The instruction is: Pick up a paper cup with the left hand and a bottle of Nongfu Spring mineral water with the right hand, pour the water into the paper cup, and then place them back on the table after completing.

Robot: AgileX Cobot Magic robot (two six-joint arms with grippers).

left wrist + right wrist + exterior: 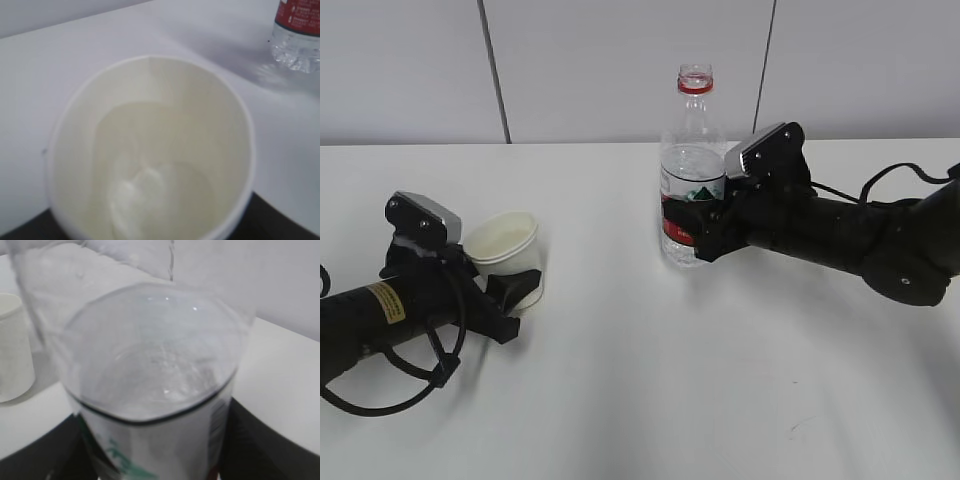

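My right gripper will release the bottle, which it now holds upright slightly above the table, on the bare white table (671, 284) just below the bottle's base, slightly toward the paper cup.
A white paper cup (504, 243) is held tilted just above the white table (640, 400) at the left. My left hand (508, 268), the yellow-labelled gripper, is shut on the cup's lower wall. The left wrist view looks down into the cup (150, 150); a pale glint lies at its bottom, and I cannot tell if it is water. The uncapped Nongfu Spring bottle (692, 130), with a red neck ring and red label, is held upright slightly above mid-table. It holds water (690, 165) up to its shoulder. My right hand (697, 225) is shut on the bottle at label height. The bottle fills the right wrist view (160, 365).
A grey panelled wall (620, 60) runs behind the table's far edge. The right arm's black cable (880, 180) arches above the arm at the right. The bottle's base shows in the left wrist view (297, 35), and the cup in the right wrist view (12, 350).
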